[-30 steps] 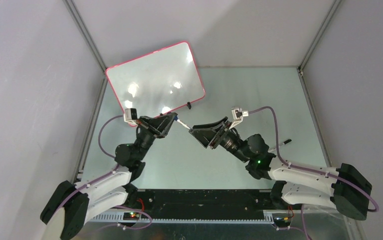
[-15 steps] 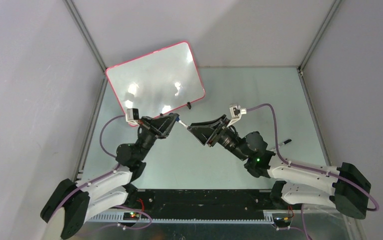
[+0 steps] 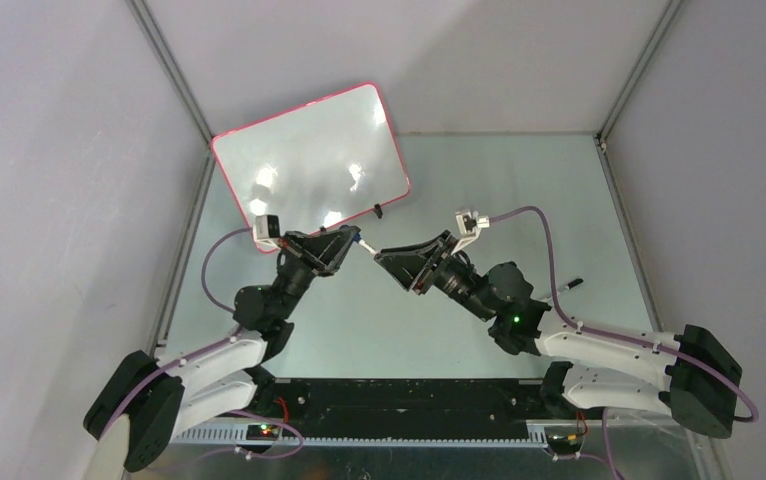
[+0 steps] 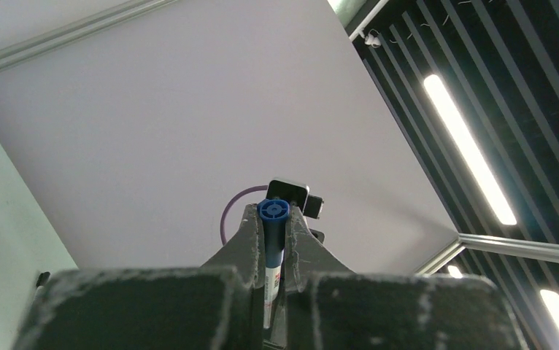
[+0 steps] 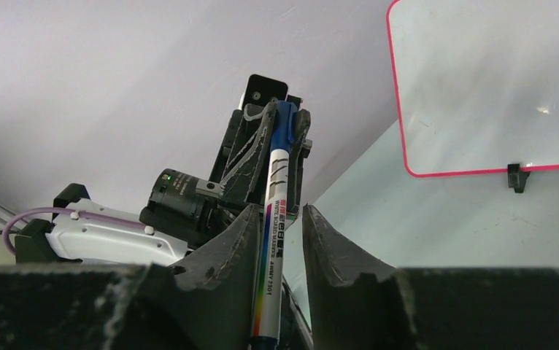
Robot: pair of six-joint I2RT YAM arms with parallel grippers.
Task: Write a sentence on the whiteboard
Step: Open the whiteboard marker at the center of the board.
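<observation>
I should use my left gripper to set the blue cap down and let it go on the bare table [image 3: 463, 303] underneath the wrist of my right arm.
The whiteboard [image 3: 309, 160] leans at the back left, glossy white with a red-pink rim; its face [image 5: 481, 87] shows only glare, and the sentence is not in view. In front of the board, my left gripper [image 3: 351, 238] is shut on the blue cap [image 4: 274, 211] of a white marker [image 3: 363, 243]. My right gripper [image 3: 384, 255] faces it from the right. Its jaws [image 5: 280, 211] straddle the marker's barrel [image 5: 275, 240]. The left finger lies against the barrel, and a narrow gap remains at the right finger.
A black clip foot [image 3: 376, 210] holds the board's lower edge. A second white marker, with a black cap [image 3: 572, 284], lies on the table at the right. Grey walls and aluminium posts [image 3: 171, 75] enclose the table on three sides.
My right gripper has slid left over the marker's barrel and its jaws have narrowed around it. The left gripper has stayed shut on the cap, nearly still.
</observation>
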